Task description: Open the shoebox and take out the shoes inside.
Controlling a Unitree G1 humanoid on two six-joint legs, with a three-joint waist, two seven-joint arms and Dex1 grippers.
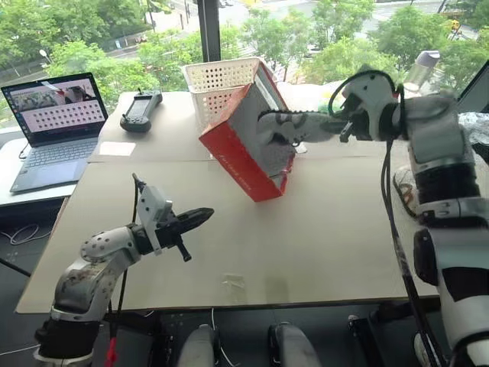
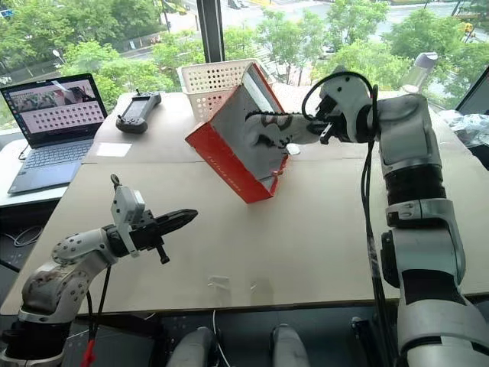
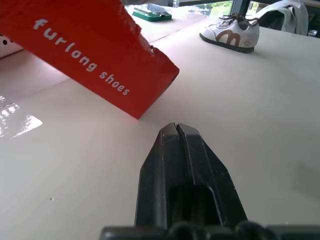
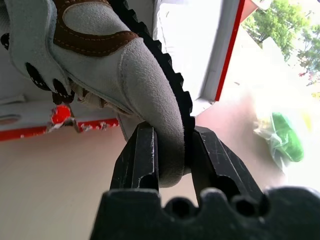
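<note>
I need to let go of the whitish-grey shoe, now hanging in the shoebox's opening, with my right gripper on the table (image 1: 382, 183) beside the other shoe, on that shoe's side toward the shoebox.
The red shoebox (image 1: 233, 157) stands tipped up on one low edge at the table's middle, its grey-white open inside facing my right arm. A whitish-grey shoe (image 1: 284, 127) with a brown mark and black sole hangs in the box's opening. My right gripper (image 4: 172, 145) is shut on its toe. A second shoe (image 3: 231, 34) lies on the table to the right, partly hidden behind my right arm (image 1: 403, 191). My left gripper (image 1: 202, 216) is shut and empty above the table's front left, pointing toward the box.
A white perforated basket (image 1: 218, 80) stands right behind the box. A laptop (image 1: 57, 122), a black controller (image 1: 140, 109) and a paper slip (image 1: 117, 148) lie at the back left. A bottle (image 1: 422, 69) stands at the back right.
</note>
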